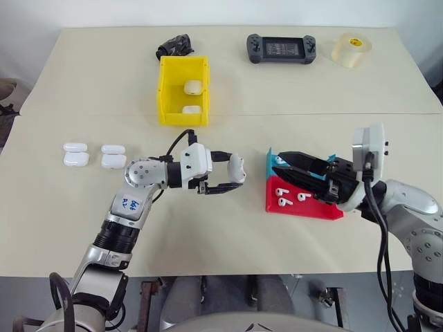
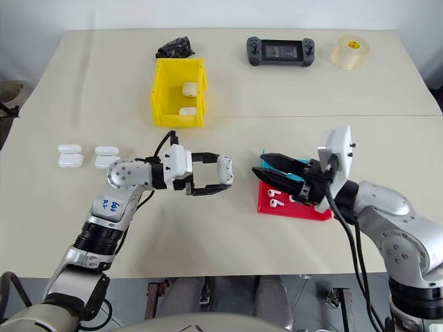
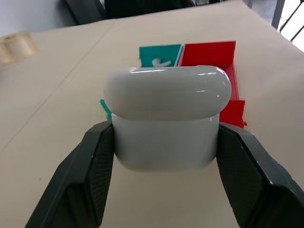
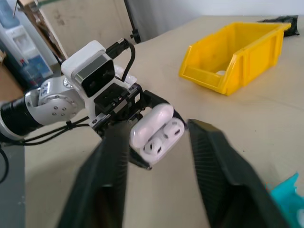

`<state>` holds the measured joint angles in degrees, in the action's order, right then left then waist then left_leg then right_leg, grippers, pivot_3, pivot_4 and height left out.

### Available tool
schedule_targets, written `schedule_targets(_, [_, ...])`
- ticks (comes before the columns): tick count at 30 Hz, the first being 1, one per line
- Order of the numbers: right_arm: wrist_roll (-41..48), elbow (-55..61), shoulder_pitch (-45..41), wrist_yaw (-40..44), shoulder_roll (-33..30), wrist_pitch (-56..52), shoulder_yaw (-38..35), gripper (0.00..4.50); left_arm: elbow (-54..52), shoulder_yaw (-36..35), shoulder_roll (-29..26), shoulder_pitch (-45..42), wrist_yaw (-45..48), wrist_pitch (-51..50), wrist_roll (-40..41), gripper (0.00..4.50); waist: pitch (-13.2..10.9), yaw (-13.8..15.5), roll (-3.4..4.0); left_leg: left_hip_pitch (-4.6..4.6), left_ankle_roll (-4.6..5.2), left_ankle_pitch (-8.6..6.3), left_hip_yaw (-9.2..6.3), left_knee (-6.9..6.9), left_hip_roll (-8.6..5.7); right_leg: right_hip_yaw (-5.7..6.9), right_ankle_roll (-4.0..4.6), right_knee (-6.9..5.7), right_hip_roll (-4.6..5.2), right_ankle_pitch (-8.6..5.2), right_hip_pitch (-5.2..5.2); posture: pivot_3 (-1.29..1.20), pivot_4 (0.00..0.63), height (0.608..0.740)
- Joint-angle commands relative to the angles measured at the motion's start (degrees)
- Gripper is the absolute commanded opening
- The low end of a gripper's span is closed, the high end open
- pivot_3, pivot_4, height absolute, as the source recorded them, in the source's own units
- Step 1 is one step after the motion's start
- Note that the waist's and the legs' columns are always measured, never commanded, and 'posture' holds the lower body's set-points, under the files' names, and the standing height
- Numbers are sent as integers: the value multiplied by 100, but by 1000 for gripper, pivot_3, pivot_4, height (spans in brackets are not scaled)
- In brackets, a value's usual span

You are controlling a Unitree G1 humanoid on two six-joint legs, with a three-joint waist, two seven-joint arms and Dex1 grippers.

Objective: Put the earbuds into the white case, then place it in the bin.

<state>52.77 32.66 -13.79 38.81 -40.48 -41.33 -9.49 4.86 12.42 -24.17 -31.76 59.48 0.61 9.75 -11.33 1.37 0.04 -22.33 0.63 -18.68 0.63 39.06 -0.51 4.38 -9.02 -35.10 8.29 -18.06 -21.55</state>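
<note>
Next, I let go of the white case, now just above the table's middle, with my left gripper between the other white cases in the yellow bin [image 1: 185, 100].
My left gripper [image 1: 237, 173] is shut on the white case [image 3: 166, 118], held a little above the table's middle; its black fingers [image 3: 95, 166] press both sides. In the right wrist view the case [image 4: 156, 130] has its lid tipped open, with two round white shapes in its mouth. My right gripper [image 1: 280, 166] is open and holds nothing; it hovers over the trays and points at the case. Loose earbuds [image 1: 282, 197] lie on the red tray [image 1: 311, 207]. The yellow bin [image 1: 166, 90] stands behind, with two white cases inside.
A teal tray [image 1: 271, 162] adjoins the red one and holds a small white piece. Two spare white cases [image 1: 93, 155] lie at the left. At the table's back are a black game controller [image 1: 282, 49], a tape roll [image 1: 351, 49] and a black object [image 1: 174, 47].
</note>
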Motion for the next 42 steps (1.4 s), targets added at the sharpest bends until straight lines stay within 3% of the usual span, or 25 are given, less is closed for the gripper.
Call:
schedule_targets(1, [-519, 227, -344, -52, 1, 3, 692, 491, -338, 239, -86, -94, 148, -103, -148, 2801, 0, -3, 0, 0, 0, 0, -1, 0, 0, 1, 0, -1, 0, 0, 0, 0, 150, 740])
schedule_targets(3, [-815, 224, -535, -146, 97, -6, 1073, 34, -422, 316, -72, -80, 150, -235, -147, 2801, 0, -3, 0, -1, 0, 0, -3, -1, 2, 2, 0, -1, -1, 0, -1, 0, 150, 740])
schedule_targets(7, [-764, 228, -817, 111, 61, -396, 1577, 34, -574, 435, -57, -71, 171, -435, -129, 2801, 0, 8, 0, -5, 0, 0, -6, -1, 1, 5, 0, 2, 0, 0, -2, 0, 150, 740])
schedule_targets(15, [-1195, 122, -975, -53, 187, -543, 1896, 34, -645, 436, -108, -45, 216, -444, -106, 2801, 0, -1, 0, -7, 0, 0, -7, 1, 1, 6, 0, 2, 0, 0, -2, 0, 150, 740])
schedule_targets(25, [-1069, -242, 145, 676, -329, -21, 697, 34, -871, -139, -50, 142, 146, -515, 453, 2801, -2, 7, -4, -10, 2, -1, -4, 4, -2, 12, -2, 2, 4, 1, 0, 0, 150, 740])
schedule_targets(31, [-820, -380, 897, 915, 155, 869, -318, 34, -991, -814, 377, 254, -882, -1132, 871, 2801, -3, 12, -6, -8, 2, -1, -7, 2, -1, 9, -2, 3, 4, 1, 3, 0, 150, 740])
schedule_targets(34, [-668, -162, 1230, 784, 453, 1245, -838, 608, -757, -1313, 665, 130, -1799, -1198, 805, 2801, -3, 13, -6, -4, 1, -1, -7, 3, -1, 9, -3, -3, 4, 1, 3, 0, 150, 740])
schedule_targets(37, [-608, -65, 1397, 753, 488, 1288, -980, 1627, -449, -1587, 814, -73, -2379, -1099, 644, 2801, -3, 17, -6, 0, 0, 0, -7, 4, -3, 7, -3, -5, 4, 2, 6, 0, 150, 740])
schedule_targets(42, [-860, -40, 1383, 453, 563, 1520, -1034, 3283, 1573, -1789, 755, -1349, -3175, -282, 72, 2801, -3, 32, -8, 1, -2, 4, 5, 5, -11, 8, -3, -10, 4, 2, 6, 0, 150, 740])
